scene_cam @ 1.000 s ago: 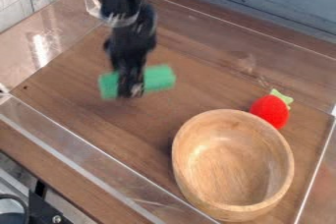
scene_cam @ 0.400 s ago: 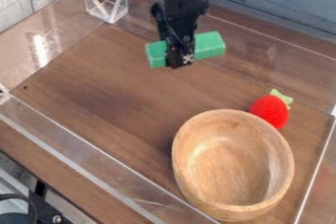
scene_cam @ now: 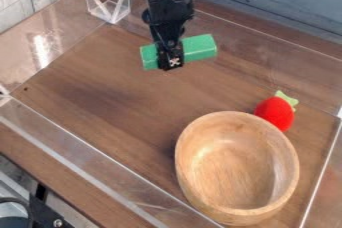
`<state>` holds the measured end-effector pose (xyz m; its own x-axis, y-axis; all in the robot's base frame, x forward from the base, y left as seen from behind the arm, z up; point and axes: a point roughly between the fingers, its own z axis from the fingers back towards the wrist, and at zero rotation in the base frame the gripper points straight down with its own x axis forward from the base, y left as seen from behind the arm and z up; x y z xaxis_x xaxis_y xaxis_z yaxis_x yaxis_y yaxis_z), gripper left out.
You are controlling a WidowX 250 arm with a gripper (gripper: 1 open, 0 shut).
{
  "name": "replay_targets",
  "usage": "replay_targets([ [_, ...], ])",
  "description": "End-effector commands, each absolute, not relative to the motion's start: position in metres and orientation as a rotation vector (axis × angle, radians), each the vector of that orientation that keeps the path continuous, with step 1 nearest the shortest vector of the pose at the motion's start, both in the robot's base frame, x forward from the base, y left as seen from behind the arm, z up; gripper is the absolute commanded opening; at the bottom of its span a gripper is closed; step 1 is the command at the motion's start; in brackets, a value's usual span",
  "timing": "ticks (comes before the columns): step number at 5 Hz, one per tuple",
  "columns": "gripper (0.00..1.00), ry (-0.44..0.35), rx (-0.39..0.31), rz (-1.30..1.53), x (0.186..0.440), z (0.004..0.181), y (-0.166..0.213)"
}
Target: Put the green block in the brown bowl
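Note:
My gripper is going to release the green block inside the back half of the brown bowl (scene_cam: 241, 148), near the red strawberry-like toy.
My gripper (scene_cam: 170, 60) points down at the back middle of the wooden table, shut on the green block (scene_cam: 194, 48). The block is a flat bright green bar, held crosswise and slightly tilted above the table, sticking out on both sides of the black fingers. The brown bowl (scene_cam: 183, 155) is a large round wooden bowl standing empty at the front right, well apart from the gripper and nearer the camera.
A small red strawberry-like toy (scene_cam: 278, 111) lies just behind the bowl at the right edge. A clear plastic stand (scene_cam: 107, 5) sits at the back left. Low clear walls (scene_cam: 80, 167) fence the tabletop.
The gripper has carried the green block up off the table and away toward the back, to the right of where it was a second ago. Bowl and red toy have not moved.

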<state>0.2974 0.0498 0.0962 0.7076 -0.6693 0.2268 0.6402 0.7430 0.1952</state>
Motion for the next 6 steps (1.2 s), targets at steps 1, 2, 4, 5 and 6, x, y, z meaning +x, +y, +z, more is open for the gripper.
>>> replay_targets([
  [1, 0.0, -0.336, 0.119, -0.772, 0.304, 0.106, 0.049],
  [2, 0.0, -0.346, 0.115, -0.82, 0.313, 0.1, 0.047],
  [4, 0.0, -0.359, 0.121, -0.863, 0.333, 0.085, 0.055],
  [5, 0.0, -0.359, 0.129, -0.843, 0.337, 0.078, 0.063],
  [6, 0.0, -0.343, 0.118, -0.863, 0.333, 0.069, 0.056],
])
